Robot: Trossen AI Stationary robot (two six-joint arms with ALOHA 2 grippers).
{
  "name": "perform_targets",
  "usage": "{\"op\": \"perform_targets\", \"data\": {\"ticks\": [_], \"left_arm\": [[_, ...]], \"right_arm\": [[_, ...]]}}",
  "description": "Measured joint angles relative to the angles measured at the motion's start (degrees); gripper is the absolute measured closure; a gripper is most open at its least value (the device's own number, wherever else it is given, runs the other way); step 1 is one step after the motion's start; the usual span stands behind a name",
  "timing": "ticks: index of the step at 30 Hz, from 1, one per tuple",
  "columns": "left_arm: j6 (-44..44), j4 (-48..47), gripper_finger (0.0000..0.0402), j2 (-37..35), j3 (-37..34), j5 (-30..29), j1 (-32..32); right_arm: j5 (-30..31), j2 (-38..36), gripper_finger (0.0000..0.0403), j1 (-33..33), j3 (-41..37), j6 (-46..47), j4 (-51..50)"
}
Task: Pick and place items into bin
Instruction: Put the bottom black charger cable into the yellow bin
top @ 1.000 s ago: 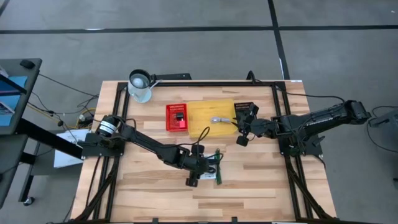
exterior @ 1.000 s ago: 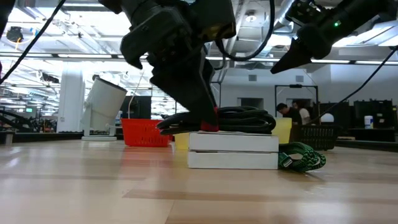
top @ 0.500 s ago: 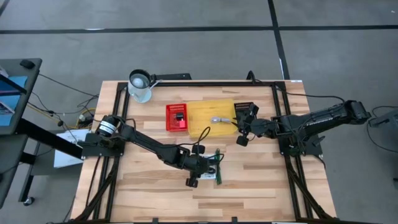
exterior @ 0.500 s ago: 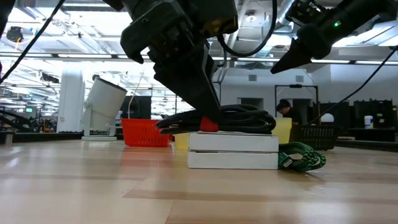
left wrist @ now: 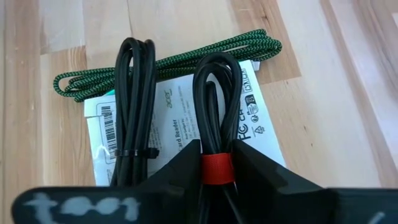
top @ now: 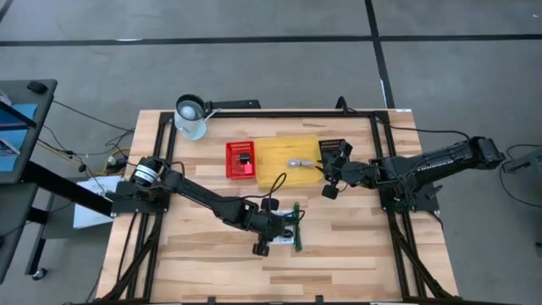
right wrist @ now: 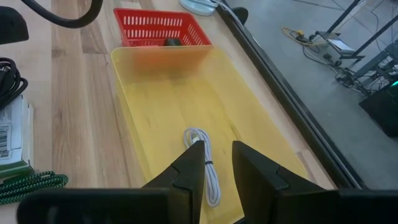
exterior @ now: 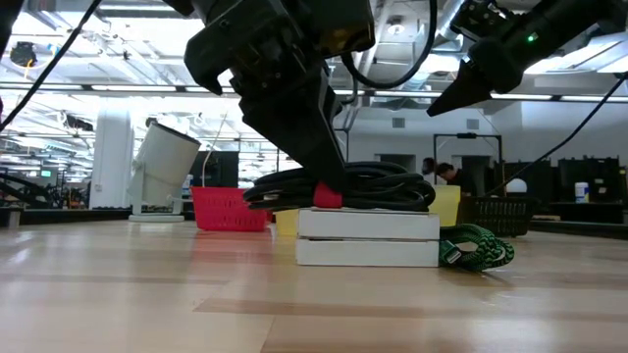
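Observation:
Next, I let go of the black cable with my left gripper in the yellow bin (top: 279, 160), between the white cable and the red basket.
A coiled black cable (left wrist: 134, 93) with a red band lies on a flat white printed packet (left wrist: 180, 118), which rests on the wood near the table's middle (top: 298, 238). A green braided cable (left wrist: 168, 62) lies along the packet's right side. My left gripper (left wrist: 217, 155) is shut on the black cable. My right gripper (right wrist: 217, 163) is open and holds nothing. It hovers over the right part of the yellow bin (top: 284, 161). A small white coiled cable (right wrist: 202, 155) lies in that bin. My left gripper pinches the black cable at its red band (left wrist: 217, 169) between the two fingers, which lie across one loop of the coil. The fingers slant down from above and from the table's left (exterior: 314, 147). The coil is about level, just on top of the white packet (exterior: 368, 235).
A red basket (top: 241, 159) with a small black piece in it stands against the yellow bin's left side. A white lamp (top: 190, 114) stands at the far left corner. Bare wood lies toward the near edge. People stand in the room beyond the table.
My left gripper has shut on the red band. The banded end of the black cable still lies on the packet. The right arm has kept still.

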Motion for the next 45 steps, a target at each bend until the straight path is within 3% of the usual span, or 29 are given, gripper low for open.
{"op": "perform_targets", "data": {"ticks": [5, 12, 22, 32, 45], "left_arm": [[-0.06, -0.14, 0.0330, 0.00, 0.25, 0.14, -0.54], [1.26, -6.70, 0.0330, 0.00, 5.72, -0.61, -1.09], [7.72, -19.30, 0.0330, 0.00, 12.33, -13.03, 0.20], [12.21, -26.36, 0.0330, 0.02, 15.84, -15.10, 7.81], [19.50, -19.30, 0.0330, 0.02, 15.91, -10.59, 20.32]], "right_arm": [[0.00, 0.00, 0.0325, 0.00, 0.00, -0.02, 0.02], [0.00, 0.00, 0.0325, 0.00, 0.00, -0.02, 0.00], [0.00, 0.00, 0.0325, 0.00, 0.02, -0.02, 0.00], [0.00, 0.00, 0.0325, 0.00, 0.02, -0.04, 0.00], [0.02, 0.00, 0.0325, 0.00, 0.04, -0.09, -0.42]]}}
